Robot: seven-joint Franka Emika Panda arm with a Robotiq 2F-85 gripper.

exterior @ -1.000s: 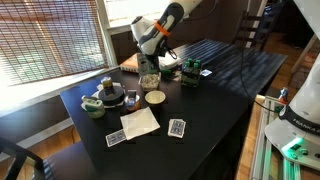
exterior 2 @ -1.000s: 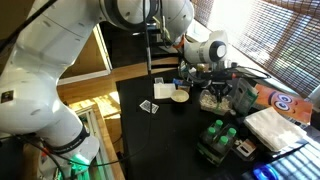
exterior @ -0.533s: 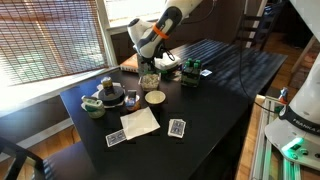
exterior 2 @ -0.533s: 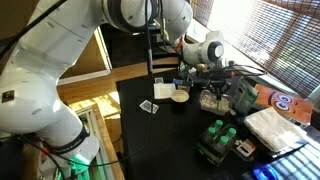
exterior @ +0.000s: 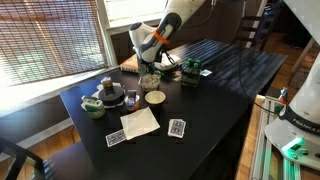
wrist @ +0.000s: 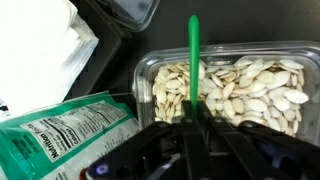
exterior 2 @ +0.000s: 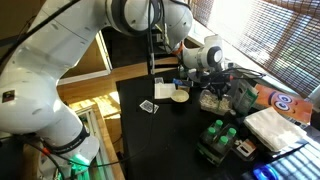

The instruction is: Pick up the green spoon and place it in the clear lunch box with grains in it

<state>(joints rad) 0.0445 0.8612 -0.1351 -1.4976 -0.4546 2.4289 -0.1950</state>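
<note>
Next, my gripper drops the green spoon, which hangs over the box now, on the seeds in the clear lunch box (exterior: 150,80) (wrist: 208,97), toward the side of the green packet.
In the wrist view my gripper (wrist: 192,128) is shut on the green spoon (wrist: 193,60), whose handle runs straight up from the jaws. Right below it is the clear lunch box with grains (wrist: 225,85), full of pale beige seeds; the spoon hangs over its left half. In both exterior views the gripper (exterior: 150,62) (exterior 2: 213,80) hovers over the small clear box (exterior: 149,80) (exterior 2: 214,98) at the back of the black table. The spoon is small but can be made out there.
A green packet (wrist: 60,130) lies just left of the box, white paper (wrist: 40,40) beyond it. On the black table (exterior: 210,95) are a round bowl (exterior: 155,98), cups, a napkin (exterior: 140,122), playing cards (exterior: 177,127) and a green carton (exterior: 191,72).
The arm has shifted slightly over the clear box, with the spoon still held. Nothing else moved.
</note>
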